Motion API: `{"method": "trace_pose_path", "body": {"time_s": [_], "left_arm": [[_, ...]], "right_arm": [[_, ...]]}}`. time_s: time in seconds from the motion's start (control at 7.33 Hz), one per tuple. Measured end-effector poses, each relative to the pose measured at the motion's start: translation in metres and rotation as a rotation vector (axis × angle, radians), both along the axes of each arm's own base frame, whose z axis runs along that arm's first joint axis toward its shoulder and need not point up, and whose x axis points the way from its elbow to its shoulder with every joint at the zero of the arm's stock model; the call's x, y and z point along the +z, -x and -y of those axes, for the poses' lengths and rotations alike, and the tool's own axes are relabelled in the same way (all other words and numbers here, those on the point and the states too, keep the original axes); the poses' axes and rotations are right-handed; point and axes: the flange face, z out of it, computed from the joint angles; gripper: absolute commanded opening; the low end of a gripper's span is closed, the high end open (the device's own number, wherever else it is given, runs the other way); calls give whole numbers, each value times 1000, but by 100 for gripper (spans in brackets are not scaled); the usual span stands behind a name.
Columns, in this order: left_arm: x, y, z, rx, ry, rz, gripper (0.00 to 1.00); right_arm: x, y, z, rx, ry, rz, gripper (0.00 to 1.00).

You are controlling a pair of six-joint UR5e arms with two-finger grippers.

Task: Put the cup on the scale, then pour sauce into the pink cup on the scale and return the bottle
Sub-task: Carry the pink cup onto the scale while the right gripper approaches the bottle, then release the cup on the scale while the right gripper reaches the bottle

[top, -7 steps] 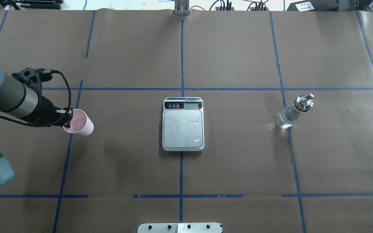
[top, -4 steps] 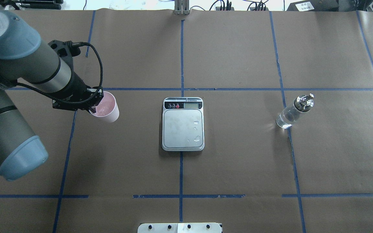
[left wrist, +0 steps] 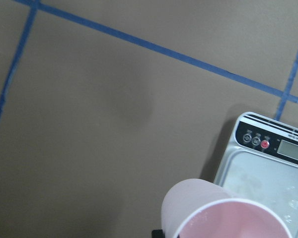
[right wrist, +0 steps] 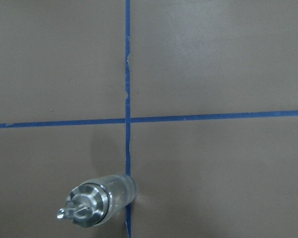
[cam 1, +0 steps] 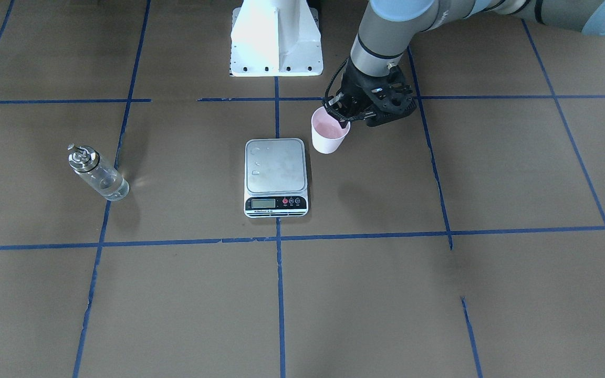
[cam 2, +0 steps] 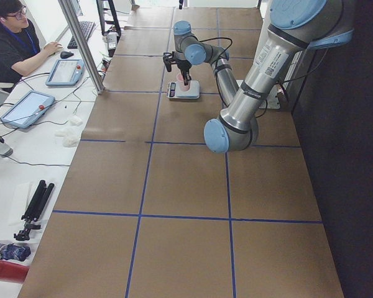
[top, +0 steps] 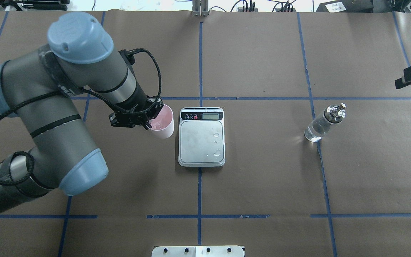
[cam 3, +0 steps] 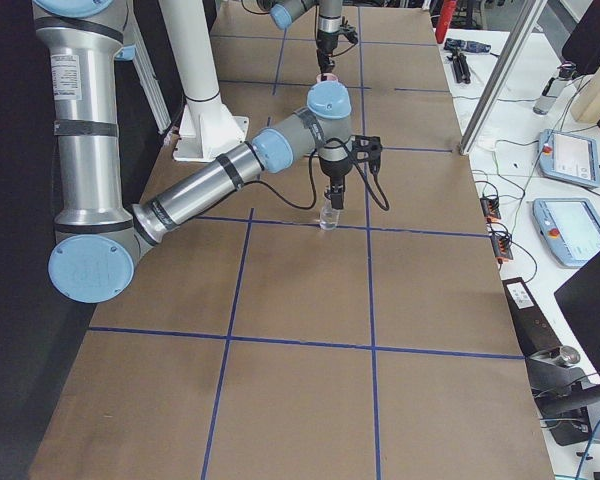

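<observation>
Next, the left gripper releases the pale pink cup on the middle of the scale's platform [cam 1: 275, 174] [left wrist: 265, 188].
My left gripper [top: 151, 120] is shut on the near rim of the pale pink cup [top: 162, 123] and holds it upright above the table, just left of the scale [top: 202, 137]. The front-facing view shows the cup [cam 1: 329, 135] beside the scale's back corner [cam 1: 276, 168]. In the left wrist view the cup [left wrist: 213, 213] is at the bottom and the scale [left wrist: 268, 163] at the right. The glass bottle [top: 322, 123] with clear liquid stands far to the right. My right gripper [cam 3: 335, 190] hangs above and beside the bottle [right wrist: 102, 198], open and empty.
A few water drops [top: 216, 142] lie on the scale's platform. The white robot base [cam 1: 276, 37] stands behind the scale. A side bench with tablets [cam 2: 25, 108] and a seated person [cam 2: 12, 37] is beyond the table's far edge.
My left arm has carried the cup rightwards from the table's far left to just beside the scale. A black part of my right arm has come into view at the right edge.
</observation>
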Motion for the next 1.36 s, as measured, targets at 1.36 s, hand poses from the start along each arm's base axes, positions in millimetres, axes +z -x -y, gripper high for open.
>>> {"method": "trace_pose_path", "body": {"time_s": [1.36], "left_arm": [[-33,-128,17,-44,46,29,0]], "right_arm": [[-47,115,-80,20,33,-62,100]]}}
